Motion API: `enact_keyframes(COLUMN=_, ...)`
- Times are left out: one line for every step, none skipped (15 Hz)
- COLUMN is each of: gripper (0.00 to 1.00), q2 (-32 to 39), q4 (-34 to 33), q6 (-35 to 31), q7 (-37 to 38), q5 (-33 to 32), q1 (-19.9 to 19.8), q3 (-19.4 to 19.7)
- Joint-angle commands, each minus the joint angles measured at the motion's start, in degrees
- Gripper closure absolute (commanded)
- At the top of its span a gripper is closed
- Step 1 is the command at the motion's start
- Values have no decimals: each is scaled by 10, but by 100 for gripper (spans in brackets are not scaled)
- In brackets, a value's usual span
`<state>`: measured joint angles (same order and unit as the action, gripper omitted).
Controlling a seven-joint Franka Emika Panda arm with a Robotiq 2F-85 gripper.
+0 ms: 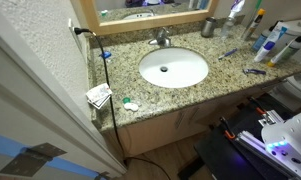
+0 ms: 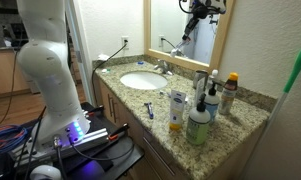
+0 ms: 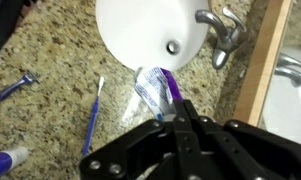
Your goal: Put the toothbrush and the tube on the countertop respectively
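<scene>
Next, my gripper needs to lower the tube, now hanging high above the granite countertop, and release it on the countertop (image 1: 223, 46) (image 3: 123, 130), close beside the toothbrush on the side toward the metal cup.
In the wrist view my gripper (image 3: 175, 115) is shut on the small white tube (image 3: 153, 92), which has blue print and a purple strip beside it. The tube hangs high above the speckled granite countertop (image 3: 50, 50), close to the rim of the white sink (image 3: 140, 25) in this view. The thin light-blue toothbrush (image 3: 95, 112) lies flat on the countertop just left of the tube. It also shows in an exterior view (image 1: 227, 53), to the right of the sink. In an exterior view the gripper itself shows in front of the mirror (image 2: 195, 15).
A chrome faucet (image 3: 220, 30) and the wooden mirror frame (image 3: 265, 60) stand behind the sink. A blue razor (image 3: 10, 90) and another tube (image 3: 8, 157) lie to the left. Bottles and a metal cup (image 1: 209, 27) crowd the counter's end (image 2: 200, 110).
</scene>
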<state>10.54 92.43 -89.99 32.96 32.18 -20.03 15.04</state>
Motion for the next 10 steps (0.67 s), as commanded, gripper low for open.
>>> enact_keyframes(gripper=97, q2=5, q4=-3, q6=9, q7=-1, q5=1, q1=6, q3=8)
enact_keyframes(gripper=97, q2=6, q4=-4, q6=6, q7=-1, q5=1, q1=7, q3=8)
enact_keyframes(gripper=97, q2=6, q4=-5, q6=6, q7=-1, q5=1, q1=7, q3=8)
enact_keyframes(gripper=99, q2=5, q4=-6, q6=6, q7=-1, q5=1, q1=7, q3=9)
enact_keyframes(gripper=99, q2=28, q4=-11, q6=1, q7=18, q5=-10, q1=11, q3=7)
enact_keyframes(gripper=99, q2=43, q4=-15, q6=15, q7=25, q5=-10, q1=10, q3=7)
enact_keyframes(gripper=99, q2=63, q4=-21, q6=44, q7=32, q5=1, q1=5, q3=5)
enact_keyframes(gripper=99, q2=78, q4=-23, q6=60, q7=40, q5=8, q1=3, q3=5)
enact_keyframes(gripper=99, q2=93, q4=-23, q6=69, q7=50, q5=14, q1=1, q3=5)
enact_keyframes(gripper=99, q2=105, q4=-21, q6=66, q7=59, q5=19, q1=0, q3=6)
